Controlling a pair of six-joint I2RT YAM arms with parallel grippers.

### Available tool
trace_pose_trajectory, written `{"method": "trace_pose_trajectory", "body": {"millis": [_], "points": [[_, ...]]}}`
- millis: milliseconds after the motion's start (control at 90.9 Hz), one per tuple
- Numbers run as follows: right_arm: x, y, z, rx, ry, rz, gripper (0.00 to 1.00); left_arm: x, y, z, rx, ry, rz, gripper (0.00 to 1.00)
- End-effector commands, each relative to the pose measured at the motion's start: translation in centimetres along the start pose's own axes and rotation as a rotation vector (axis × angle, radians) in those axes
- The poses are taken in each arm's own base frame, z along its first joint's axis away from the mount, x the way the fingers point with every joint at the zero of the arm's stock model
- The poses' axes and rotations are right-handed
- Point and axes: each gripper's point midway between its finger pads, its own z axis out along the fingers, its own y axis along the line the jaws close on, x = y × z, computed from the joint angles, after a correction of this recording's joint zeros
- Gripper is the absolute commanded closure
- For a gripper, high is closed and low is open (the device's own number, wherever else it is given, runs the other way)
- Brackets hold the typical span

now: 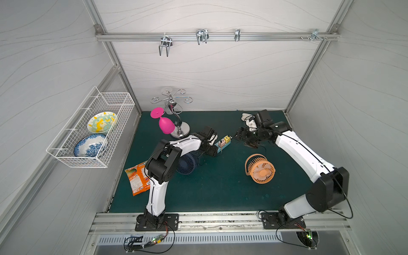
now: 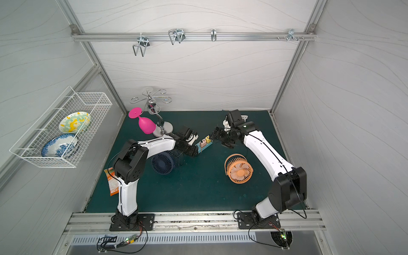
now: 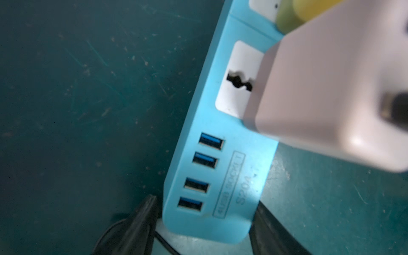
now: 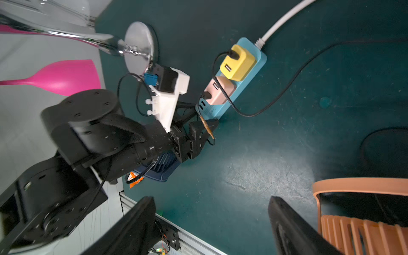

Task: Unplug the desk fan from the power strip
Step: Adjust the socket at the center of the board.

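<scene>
The power strip sits slanted between my left gripper's fingers at its very end, so my left gripper will open, straighten up and grip closer to the USB ports (image 3: pixel 196 184).
The light-blue power strip (image 1: pixel 223 145) (image 4: pixel 242 79) lies mid-table with a yellow adapter (image 4: pixel 237 63) and a pink adapter (image 4: pixel 218 90) plugged into its sockets. A black cable runs from each adapter. My left gripper (image 3: pixel 206 202) (image 1: pixel 216 152) is shut on the strip's USB end (image 3: pixel 198 176), one finger on each side. A navy desk fan (image 1: pixel 186 163) lies partly under the left arm. An orange desk fan (image 1: pixel 261 169) lies to the right. My right gripper (image 4: pixel 210 203) (image 1: pixel 239 135) hovers open just beyond the strip's far end with nothing between its fingers.
A chrome glass stand (image 1: pixel 180 130) holding a pink glass (image 1: pixel 165 124) stands behind the left arm. An orange snack packet (image 1: pixel 138 180) lies at the left edge. A wire basket (image 1: pixel 92 128) with two plates hangs on the left wall. The strip's white cord (image 4: pixel 282 21) runs to the back right.
</scene>
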Motion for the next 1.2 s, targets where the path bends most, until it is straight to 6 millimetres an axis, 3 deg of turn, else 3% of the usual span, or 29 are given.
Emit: {"method": "trace_pose_trajectory", "body": {"millis": [0,253,418,693,836,1189], "points": [[0.7,-0.8,1.0,0.092,0.06,0.034,0.18,-2.1,-0.6,-1.0,0.012,-0.091,0.014,0.33],[-1.3,0.9,3.5,0.143,0.085,0.091,0.21,-1.9,-1.4,-0.6,0.05,-0.1,0.015,0.42],[-2.1,0.6,6.4,0.186,0.117,0.169,0.24,-1.6,-2.1,-0.3,0.057,-0.095,0.039,0.49],[-2.6,0.3,9.9,0.243,0.168,0.235,0.24,-1.2,-2.9,0.2,0.019,-0.091,0.088,0.48],[-2.4,-0.4,10.8,0.261,0.178,0.254,0.24,-1.3,-2.4,0.2,-0.03,-0.102,0.098,0.39],[-2.3,-0.3,10.2,0.216,0.156,0.25,0.24,-2.7,-0.4,-1.4,-0.086,-0.136,0.148,0.16]]}}
